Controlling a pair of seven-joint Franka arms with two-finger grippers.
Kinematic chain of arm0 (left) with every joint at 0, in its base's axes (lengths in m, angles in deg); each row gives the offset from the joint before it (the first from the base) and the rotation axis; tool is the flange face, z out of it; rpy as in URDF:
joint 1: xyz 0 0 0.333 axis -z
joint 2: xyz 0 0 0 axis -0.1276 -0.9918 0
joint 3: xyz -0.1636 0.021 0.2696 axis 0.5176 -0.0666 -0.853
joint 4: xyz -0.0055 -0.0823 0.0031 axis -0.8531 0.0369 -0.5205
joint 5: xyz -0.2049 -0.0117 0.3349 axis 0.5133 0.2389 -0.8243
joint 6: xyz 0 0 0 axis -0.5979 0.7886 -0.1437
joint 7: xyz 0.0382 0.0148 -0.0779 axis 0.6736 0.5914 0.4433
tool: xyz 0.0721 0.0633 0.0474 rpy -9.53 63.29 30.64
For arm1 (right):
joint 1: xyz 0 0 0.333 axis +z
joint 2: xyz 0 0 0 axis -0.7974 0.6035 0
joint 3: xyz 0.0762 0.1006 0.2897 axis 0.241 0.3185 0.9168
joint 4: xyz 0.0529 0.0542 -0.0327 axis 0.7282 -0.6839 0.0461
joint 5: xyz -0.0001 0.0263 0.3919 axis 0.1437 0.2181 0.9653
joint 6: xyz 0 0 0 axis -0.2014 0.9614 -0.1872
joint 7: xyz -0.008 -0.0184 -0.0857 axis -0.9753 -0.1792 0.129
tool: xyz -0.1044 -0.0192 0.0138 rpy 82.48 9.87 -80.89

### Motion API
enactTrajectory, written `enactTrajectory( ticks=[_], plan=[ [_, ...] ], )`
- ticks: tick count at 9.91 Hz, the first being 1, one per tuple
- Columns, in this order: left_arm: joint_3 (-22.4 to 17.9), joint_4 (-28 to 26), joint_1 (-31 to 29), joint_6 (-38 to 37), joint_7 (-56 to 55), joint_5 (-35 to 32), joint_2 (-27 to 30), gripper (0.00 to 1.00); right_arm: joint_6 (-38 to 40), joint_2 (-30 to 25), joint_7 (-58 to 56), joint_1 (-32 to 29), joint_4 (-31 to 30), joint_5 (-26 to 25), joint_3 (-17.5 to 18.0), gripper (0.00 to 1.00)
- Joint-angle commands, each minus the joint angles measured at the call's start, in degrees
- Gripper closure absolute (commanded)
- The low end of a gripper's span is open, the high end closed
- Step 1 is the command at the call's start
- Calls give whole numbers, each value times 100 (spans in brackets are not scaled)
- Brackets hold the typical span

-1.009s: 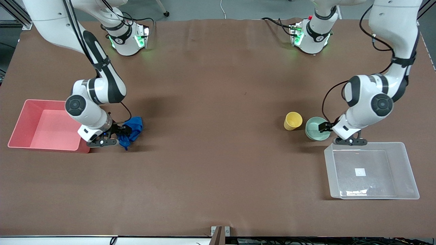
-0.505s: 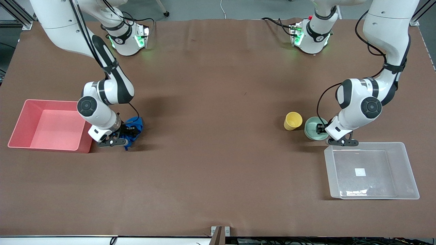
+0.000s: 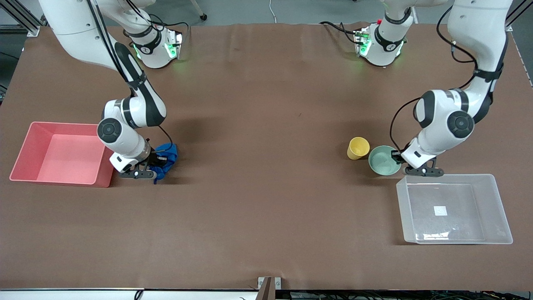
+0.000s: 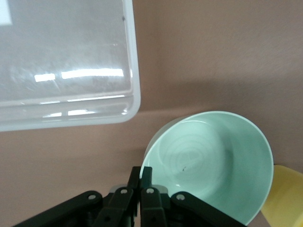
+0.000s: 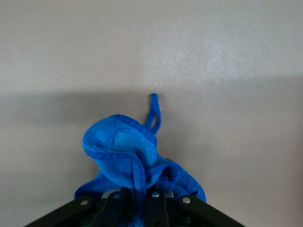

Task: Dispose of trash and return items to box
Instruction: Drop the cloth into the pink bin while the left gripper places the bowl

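Observation:
The robot's right gripper will release the blue cloth wad, now pinched beside the pink bin, in the pink bin (image 3: 90,154), close to the bin's side that faces the yellow cup.
The blue cloth wad (image 3: 166,160) is pinched in my right gripper (image 3: 159,158), beside the pink bin; in the right wrist view the cloth (image 5: 135,163) bulges out from between the shut fingers. My left gripper (image 3: 395,157) is shut on the rim of the mint-green bowl (image 3: 382,160); in the left wrist view the fingers clamp the bowl (image 4: 213,161) at its edge. The yellow cup (image 3: 358,148) stands beside the bowl, toward the right arm's end. The clear plastic tub (image 3: 454,209) with a white square mark lies nearer the front camera than the bowl, and shows in the left wrist view (image 4: 61,61).
The pink bin (image 3: 58,153) stands at the right arm's end of the table, right next to the right gripper. The brown table (image 3: 266,187) stretches wide between the two arms.
The left gripper closed on the bowl's rim and shifted the bowl slightly. The right arm moved a little toward the cloth and now holds it.

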Motion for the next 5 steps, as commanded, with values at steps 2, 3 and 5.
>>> enactTrajectory(
  ticks=[2,3,5],
  plan=[
    [-90,847,-44,-500,178,23,117,100,2802,-1056,-102,-413,1417,34,-72,99],
    [-98,1496,-105,-921,187,31,-58,100,3114,-1189,-670,-747,1605,-18,-80,99],
    [-309,3094,-141,-1774,239,31,-907,100,2977,-1200,-2353,-2036,1580,-36,-89,99]
  ],
)
